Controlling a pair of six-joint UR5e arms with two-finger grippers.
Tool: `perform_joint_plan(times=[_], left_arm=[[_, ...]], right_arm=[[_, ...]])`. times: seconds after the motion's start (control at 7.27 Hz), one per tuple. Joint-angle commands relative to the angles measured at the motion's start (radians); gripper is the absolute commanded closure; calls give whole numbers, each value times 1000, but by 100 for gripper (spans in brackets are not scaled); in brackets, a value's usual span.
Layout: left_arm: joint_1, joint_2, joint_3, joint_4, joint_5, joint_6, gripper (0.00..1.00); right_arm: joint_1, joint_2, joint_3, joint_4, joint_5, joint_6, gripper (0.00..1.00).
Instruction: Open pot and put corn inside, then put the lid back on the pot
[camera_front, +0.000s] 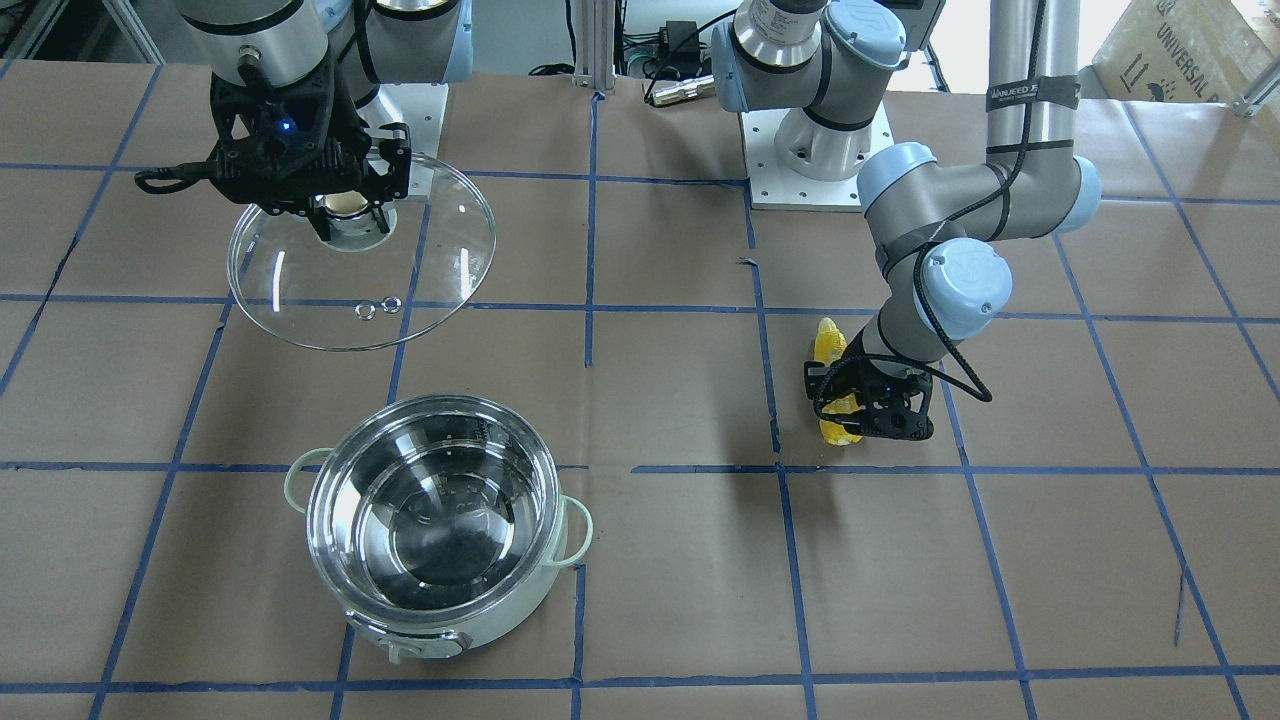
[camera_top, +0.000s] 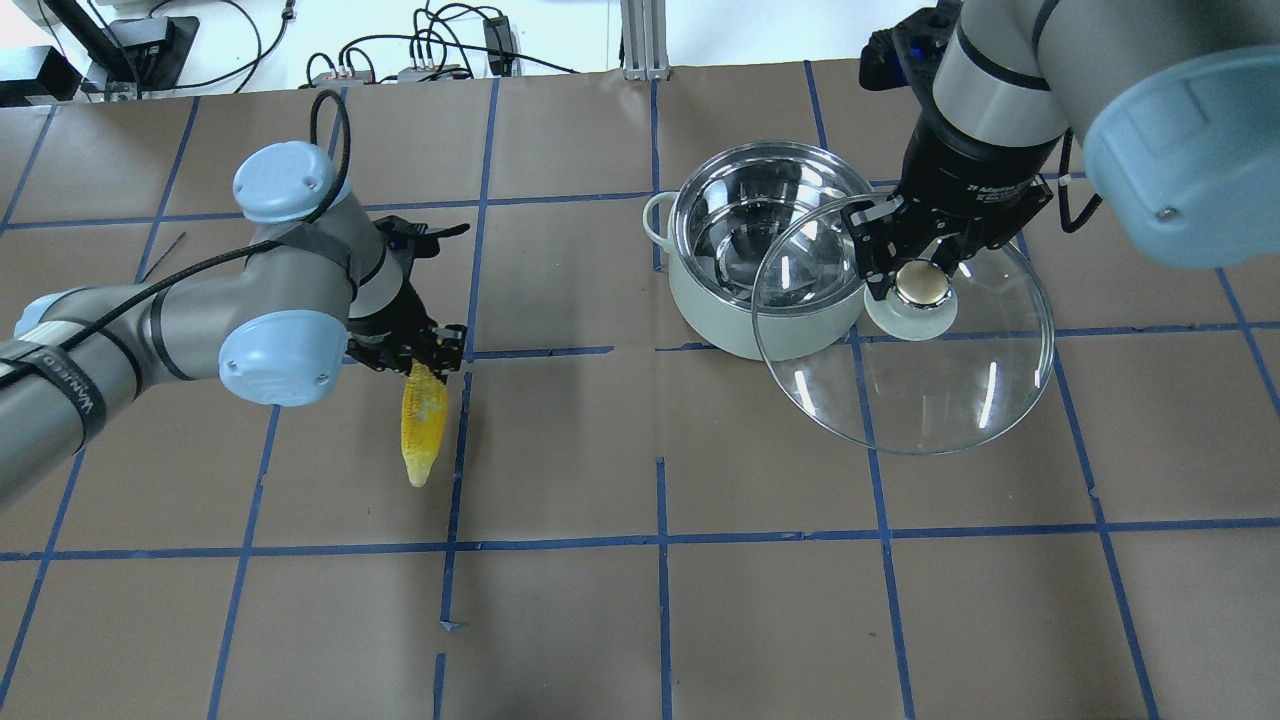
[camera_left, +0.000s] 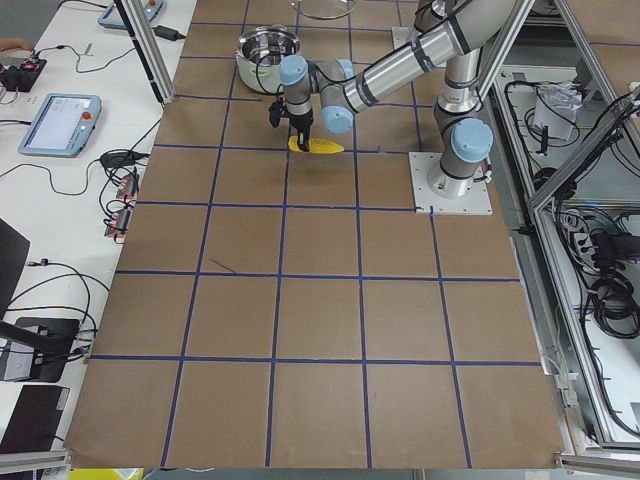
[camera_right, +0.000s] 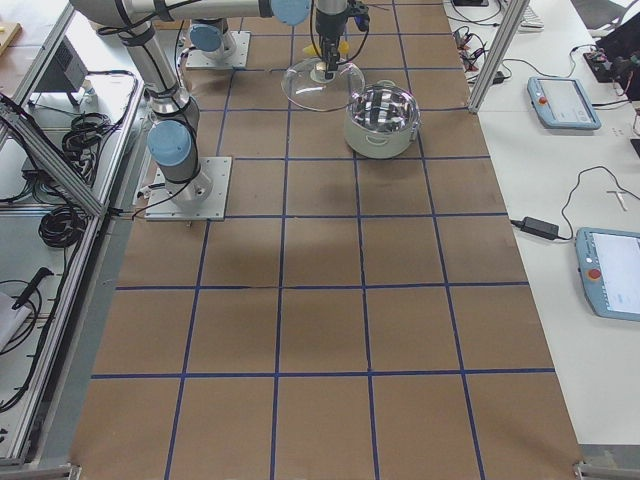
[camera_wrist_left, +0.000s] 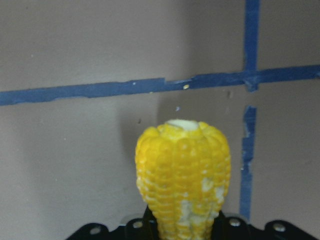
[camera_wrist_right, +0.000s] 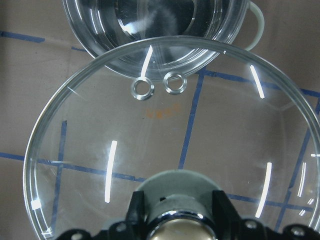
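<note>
My left gripper has the corn. It will let go of it above the shiny steel bottom of the open pot (camera_front: 453, 554).
The pot (camera_front: 440, 610) stands open on the table, its steel inside empty; it also shows in the overhead view (camera_top: 715, 320). My right gripper (camera_top: 912, 285) is shut on the knob of the lid (camera_top: 950, 390) and holds the lid in the air beside the pot, overlapping its rim in the overhead view. The right wrist view shows the lid (camera_wrist_right: 200, 145) and its two vent holes. My left gripper (camera_top: 420, 355) is shut on the thick end of the corn (camera_top: 424, 430), well right of the pot. The corn shows in the left wrist view (camera_wrist_left: 184, 175). I cannot tell whether it touches the table.
The table is covered in brown paper with a blue tape grid (camera_top: 660, 540). The left arm's white base plate (camera_front: 815, 175) sits at the robot's side. Cables and boxes lie beyond the far edge (camera_top: 430, 60). Tablets lie on side benches (camera_right: 565, 100).
</note>
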Motion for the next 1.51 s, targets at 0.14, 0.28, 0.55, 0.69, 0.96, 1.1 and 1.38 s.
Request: perform_joint_plan(times=[0.14,0.28,0.55,0.69,0.96,1.1,1.38], left_arm=[[-172,-37,247,-142,-70,-263,83],[-206,-72,333,-204,-79,-298,83],[-263,-167,546,-283,-137,-379,83],[-293,-231,658,-321,-126,-386,83],[-344,-372,870,-380,-114,-404,83],[-373,-432,965,-406,-114,-421,83],[-405,-547,1120,-415,-112,-437,82]], right_arm=[[-40,0,2,20,-3,-9,69],[-86,0,5,24,0,-30,69],[-103,-27,40,24,2,-32,69],[-105,-37,72,24,-3,-31,69],[-105,-63,112,26,-11,-26,69],[-102,-72,123,26,-14,-23,69],[-103,-77,140,26,-20,-21,67]])
